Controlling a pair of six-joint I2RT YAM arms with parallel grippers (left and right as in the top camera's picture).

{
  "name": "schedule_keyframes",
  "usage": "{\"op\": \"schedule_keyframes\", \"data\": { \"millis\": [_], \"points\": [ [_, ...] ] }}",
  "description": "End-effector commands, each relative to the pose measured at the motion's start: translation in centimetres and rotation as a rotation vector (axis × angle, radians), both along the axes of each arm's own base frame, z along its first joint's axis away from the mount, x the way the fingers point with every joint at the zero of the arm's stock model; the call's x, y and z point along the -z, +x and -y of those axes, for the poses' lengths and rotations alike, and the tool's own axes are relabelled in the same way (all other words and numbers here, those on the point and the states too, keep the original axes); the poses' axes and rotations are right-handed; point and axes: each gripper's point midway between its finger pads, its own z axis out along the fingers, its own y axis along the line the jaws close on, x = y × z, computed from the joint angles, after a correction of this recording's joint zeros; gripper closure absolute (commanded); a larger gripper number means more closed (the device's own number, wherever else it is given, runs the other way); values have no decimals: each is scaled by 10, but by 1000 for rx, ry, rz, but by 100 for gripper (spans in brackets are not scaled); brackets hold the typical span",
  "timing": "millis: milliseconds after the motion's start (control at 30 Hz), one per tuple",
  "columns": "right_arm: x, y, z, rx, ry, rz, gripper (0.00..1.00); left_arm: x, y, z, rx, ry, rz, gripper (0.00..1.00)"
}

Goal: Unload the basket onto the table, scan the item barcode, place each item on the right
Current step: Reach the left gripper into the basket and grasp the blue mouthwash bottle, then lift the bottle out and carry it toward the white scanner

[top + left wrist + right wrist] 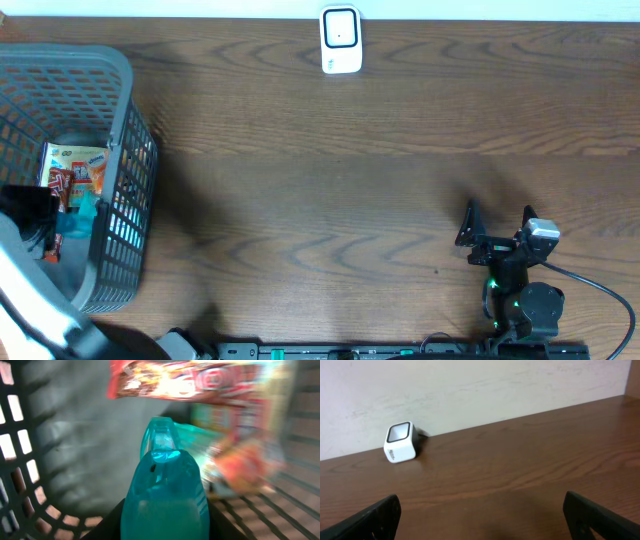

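Note:
My left gripper will let go of the teal item on the bare brown table point(381, 175), between the white barcode scanner and my right gripper.
The item, a teal mouthwash bottle point(165, 485), fills the left wrist view, and my left gripper point(167, 527) is shut on it, one black finger point(112, 522) pressing each side. In the overhead view that teal item point(86, 207) is inside the grey basket point(120, 120) at the far left, with the left gripper point(40, 215) shut on it. The white barcode scanner point(340, 40) stands at the table's far edge and also shows as the scanner point(400, 441) in the right wrist view. My right gripper point(497, 228) stands open over bare table, its fingers point(380, 515) wide apart with nothing between them.
Inside the basket lie snack packs: a red wrapper point(195, 380) and an orange-green pack point(240, 460). The basket's mesh wall point(20, 460) closes in on the left gripper. Brown wooden table point(330, 200) stretches between basket and right arm. A pale wall point(470, 385) rises behind the scanner.

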Motion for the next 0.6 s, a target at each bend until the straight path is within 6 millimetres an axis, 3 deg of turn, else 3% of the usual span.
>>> {"op": "schedule_keyframes", "data": {
  "millis": [0, 167, 367, 467, 567],
  "points": [
    [0, 0, 1, 6, 1, 2, 1, -77, 9, 12, 52, 137, 220, 75],
    [0, 0, 1, 6, 0, 2, 1, -136, -3, 42, 80, 241, 411, 75],
    [0, 0, 1, 6, 1, 2, 1, -213, 0, 109, 294, 297, 771, 75],
    [0, 0, 1, 6, 1, 2, 1, -230, -6, 140, 360, 275, 864, 75],
    [0, 0, 1, 6, 1, 2, 1, -232, -10, 166, 444, 235, 896, 75]
  ]
}}
